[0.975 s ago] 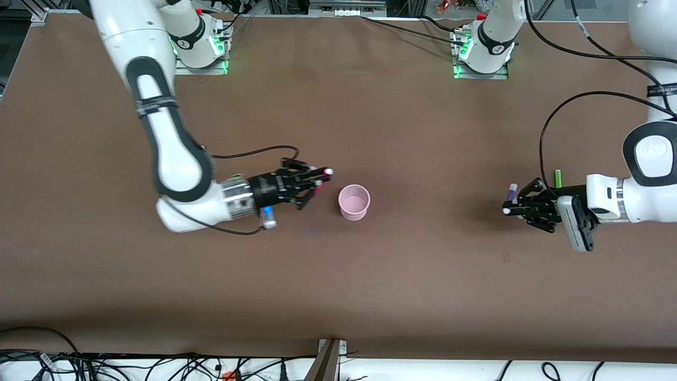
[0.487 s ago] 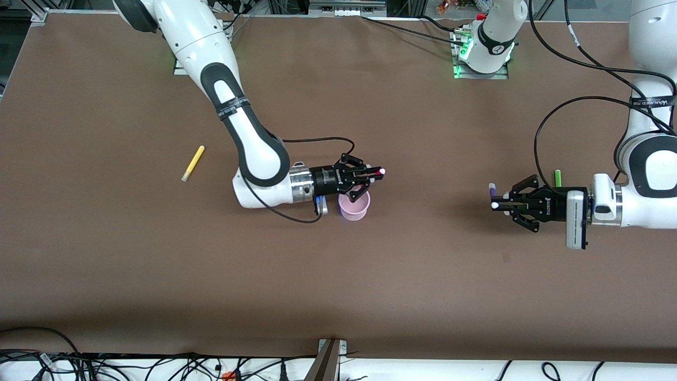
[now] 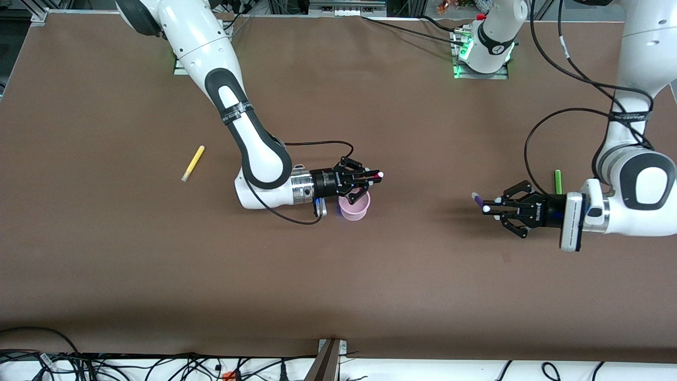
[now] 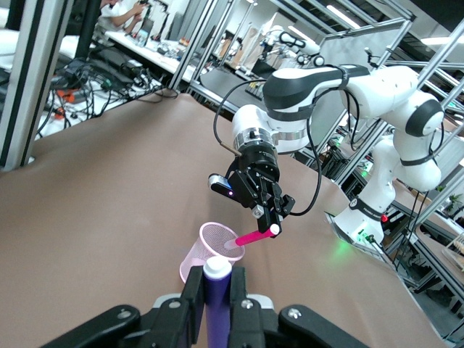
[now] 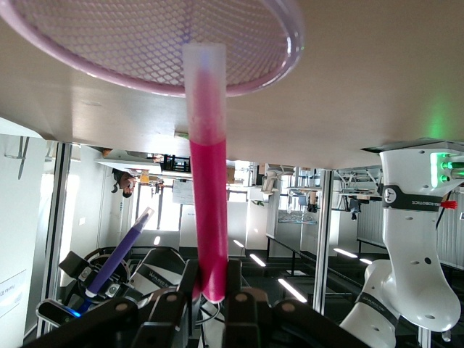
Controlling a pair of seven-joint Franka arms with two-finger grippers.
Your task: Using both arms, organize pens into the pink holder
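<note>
The robot's left gripper should release the purple pen inside the pink holder's opening (image 3: 352, 202) (image 4: 216, 243), just below the right gripper.
The pink holder (image 3: 353, 210) stands mid-table. My right gripper (image 3: 368, 177) is shut on the magenta pen (image 3: 376, 174) and hovers over the holder's rim, the pen's pale tip pointing toward the left arm's end. In the right wrist view the magenta pen (image 5: 206, 181) points at the holder's mouth (image 5: 87, 51). My left gripper (image 3: 489, 205) is shut on the dark purple pen (image 3: 477, 199), in the air toward the left arm's end of the table. The left wrist view shows the purple pen (image 4: 216, 301) between the fingers (image 4: 191, 301), with the holder (image 4: 194, 259) ahead.
The yellow pen (image 3: 193, 163) lies on the table toward the right arm's end. The bright green pen (image 3: 557, 181) lies near the left arm's wrist. The arm bases (image 3: 480, 58) stand along the table's edge farthest from the front camera.
My right gripper carried the magenta pen from beside the holder to over it, uncovering the yellow pen. My left gripper moved toward the holder with the purple pen.
</note>
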